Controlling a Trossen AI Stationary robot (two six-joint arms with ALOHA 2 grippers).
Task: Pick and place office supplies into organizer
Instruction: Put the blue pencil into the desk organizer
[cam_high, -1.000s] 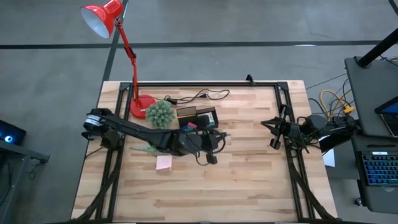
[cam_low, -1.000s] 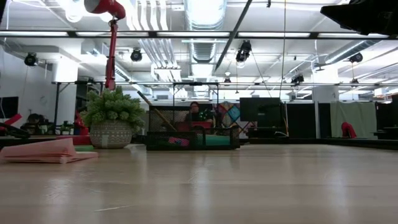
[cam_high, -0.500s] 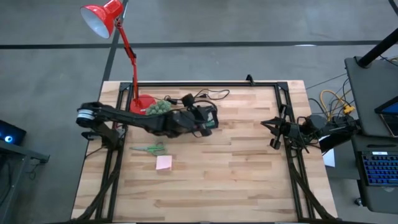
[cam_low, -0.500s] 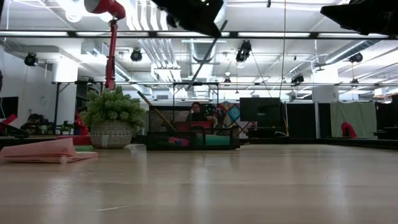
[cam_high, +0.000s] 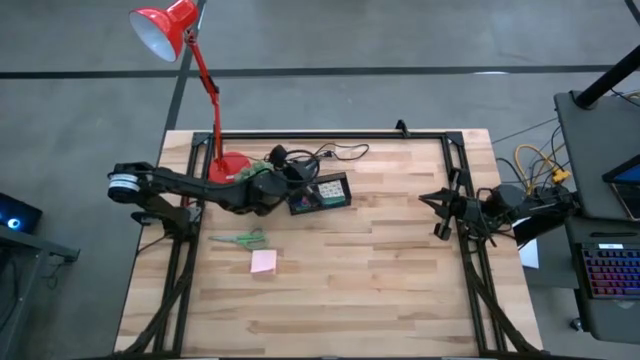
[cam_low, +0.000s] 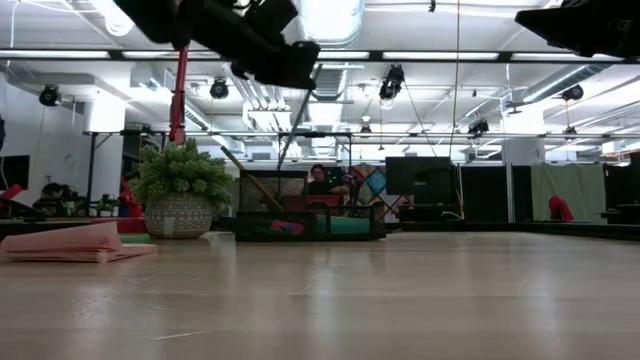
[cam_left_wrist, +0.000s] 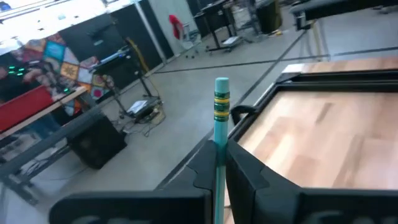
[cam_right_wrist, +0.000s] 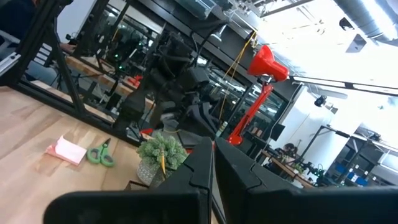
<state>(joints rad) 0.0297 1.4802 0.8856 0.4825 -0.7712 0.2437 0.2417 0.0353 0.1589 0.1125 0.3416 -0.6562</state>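
I need to use my left gripper to release the blue pencil in the black organizer's end section (cam_high: 304, 197) nearest the spiky plant.
My left gripper (cam_high: 288, 182) hovers above the table between the spiky plant (cam_high: 256, 172) and the black organizer (cam_high: 322, 191), shut on a slim blue pencil (cam_left_wrist: 221, 118). In the low view the blue pencil slants down from the arm toward the organizer (cam_low: 310, 222). Green-handled scissors (cam_high: 240, 240) and the pink sticky pad (cam_high: 263, 262) lie flat on the wood nearer the table's near edge. Colourful small items sit inside the organizer. My right gripper (cam_right_wrist: 211, 163) waits shut at the table's right side (cam_high: 440, 212). My left gripper pinches the blue pencil between its two fingers (cam_left_wrist: 239, 165), the pencil lying crosswise to them. The banded end (cam_left_wrist: 221, 99) sticks out past the fingertips. The blue pencil is lifted clear of the table, and its other end (cam_low: 283, 158) hangs slanting below the arm.
A red desk lamp stands with its round base (cam_high: 228, 166) at the far left, beside the plant. A black cable (cam_high: 335, 153) runs along the far side. Black frame rails (cam_high: 468, 260) border both sides. Bare wood spreads across the middle and near part (cam_high: 370, 290).
My left gripper has risen from the table's middle and swung toward the far edge and then left, passing over the organizer; it now hangs between plant and organizer. It stays shut and carries the blue pencil with it. Scissors and pad have not moved.
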